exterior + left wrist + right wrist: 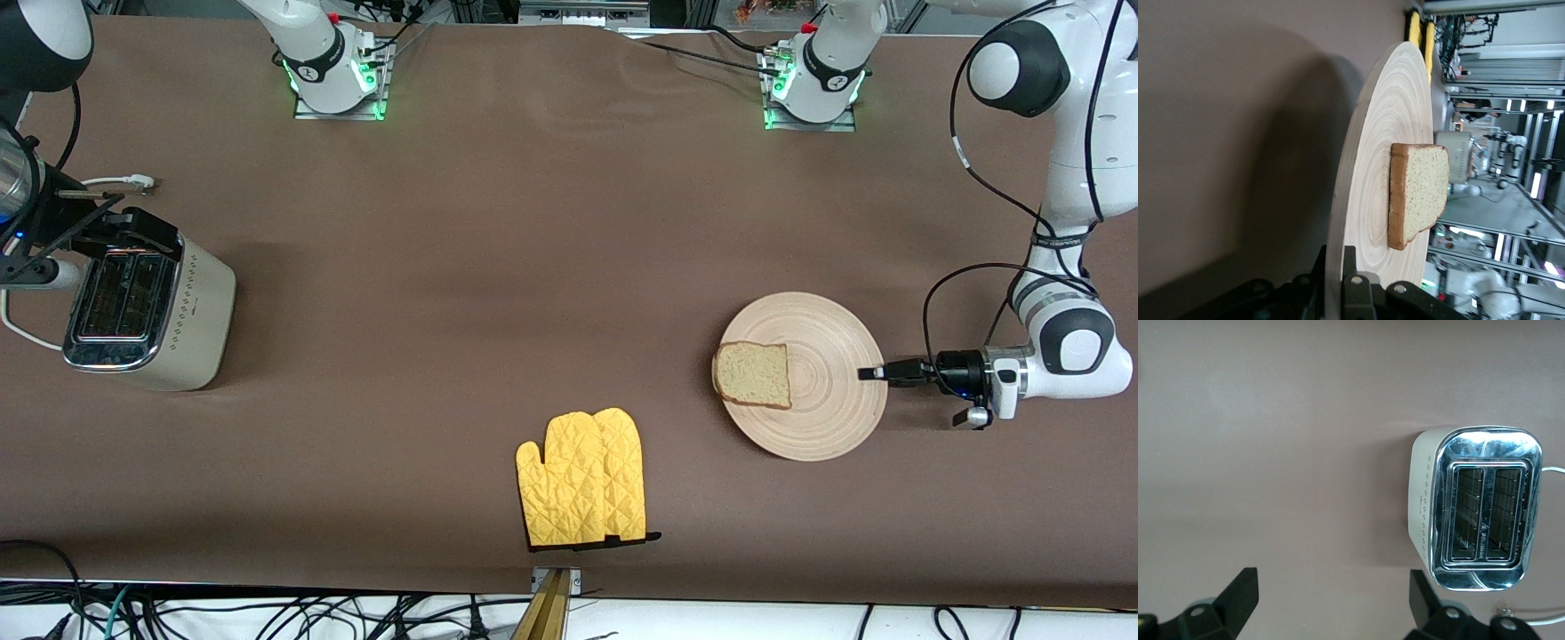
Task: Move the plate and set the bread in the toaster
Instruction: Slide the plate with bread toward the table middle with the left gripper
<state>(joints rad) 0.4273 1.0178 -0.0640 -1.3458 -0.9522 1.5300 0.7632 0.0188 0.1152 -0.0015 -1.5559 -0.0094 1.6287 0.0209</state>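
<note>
Next, my left gripper releases the plate on the bare table (611, 319) just short of the yellow oven mitt.
The round light-wood plate (827, 400) is held up above the table, toward the left arm's end. The slice of bread (754, 374) lies on the part of the plate toward the right arm's end. My left gripper (876, 373) comes in level with the table and is shut on the plate's rim, one finger above and one below. The left wrist view shows the plate (1385, 133), the bread (1418, 193) and that gripper (1338, 257). The cream toaster (151, 311) stands at the right arm's end with both slots empty. My right gripper (124, 227) hangs open over the toaster. The right wrist view shows the gripper (1331, 587) and the toaster (1478, 507).
A yellow oven mitt (582, 480) lies near the table's front edge, nearer to the front camera than the plate and toward the right arm's end from it. The toaster's white cord (18, 329) loops beside it at the table's end.
</note>
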